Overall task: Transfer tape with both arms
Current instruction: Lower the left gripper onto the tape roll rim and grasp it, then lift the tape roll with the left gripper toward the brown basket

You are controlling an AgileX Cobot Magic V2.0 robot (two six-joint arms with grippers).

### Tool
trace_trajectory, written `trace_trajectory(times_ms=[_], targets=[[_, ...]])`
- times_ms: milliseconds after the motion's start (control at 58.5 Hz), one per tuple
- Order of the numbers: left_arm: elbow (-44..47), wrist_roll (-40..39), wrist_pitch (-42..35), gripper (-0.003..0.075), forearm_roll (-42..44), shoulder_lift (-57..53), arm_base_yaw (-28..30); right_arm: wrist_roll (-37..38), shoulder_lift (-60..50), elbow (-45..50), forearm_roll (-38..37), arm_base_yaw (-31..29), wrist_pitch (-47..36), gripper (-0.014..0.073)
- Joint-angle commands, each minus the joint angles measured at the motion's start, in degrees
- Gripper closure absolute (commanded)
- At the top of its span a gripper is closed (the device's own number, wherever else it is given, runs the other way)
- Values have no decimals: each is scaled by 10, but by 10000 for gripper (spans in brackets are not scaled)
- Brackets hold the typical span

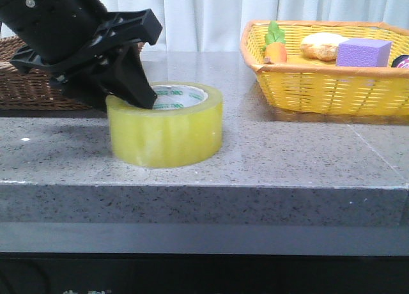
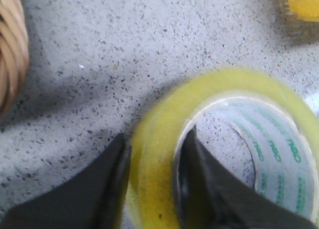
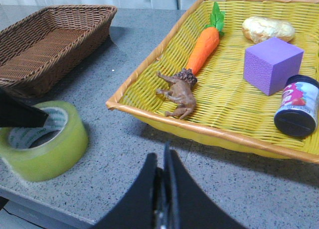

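My left gripper will let go of the yellow tape inside the brown wicker basket [image 1: 51, 53], close to the basket's near rim.
The tape [image 1: 167, 133] is a wide translucent yellow roll with a white, green-lettered core, lying flat on the grey stone table left of centre. My left gripper [image 1: 135, 92] reaches down onto its left rim. In the left wrist view the gripper [image 2: 153, 145] straddles the tape [image 2: 239, 82] wall, one finger outside and one inside the core, both pressed against it. The right wrist view shows the tape [image 3: 50, 148] at the table's near corner, away from my right gripper [image 3: 163, 162], whose fingers are shut together on nothing above bare table. The right gripper is out of the front view.
A yellow wicker basket [image 1: 319, 96] at the right holds a purple block [image 3: 271, 63], a toy carrot [image 3: 203, 45], a brown toy lion [image 3: 179, 92], a dark jar [image 3: 298, 105] and a pale lump [image 3: 266, 28]. A brown wicker basket [image 1: 25, 92] stands behind my left arm.
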Motion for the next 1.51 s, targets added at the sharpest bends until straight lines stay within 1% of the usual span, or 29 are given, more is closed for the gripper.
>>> trace_trajectory(times_ms=[0,137,222,342,565,667,770,821,855,1129,1249,1369,1488], targets=[[-18,-2,-25,630,-6,-18,-3,-3,2,-13,8,-4,-44,683],[-19,-2,-25,638,-6,-20,-6,-3,2,-13,8,-4,-44,683],[-25,-2,-22,638,-6,-31,-19,-3,2,-13,8,-4,-44,683],[-51,-2,-17,638,-5,-55,-31,-3,2,-13,8,-4,-44,683],[-112,-2,-15,638,1,-93,-31,-3,2,-13,8,-4,-44,683],[-128,-2,-10,638,19,-95,-31,-3,2,-13,8,-4,-44,683],[-130,-2,-18,638,74,-95,-28,-3,2,-13,8,-4,-44,683],[-131,-2,-18,638,101,-95,-16,-3,2,-13,8,-4,-44,683],[-132,-2,-18,638,104,-95,-3,-3,2,-13,8,-4,-44,683],[-132,-2,-19,638,100,-95,149,-3,2,-13,8,-4,-44,683],[-132,-2,-32,638,99,-93,204,-3,2,-13,8,-4,-44,683],[-132,-2,-62,638,99,-82,238,-3,2,-13,8,-4,-45,683],[-132,-2,-93,638,99,-59,250,-3,2,-13,8,-4,-45,683]])
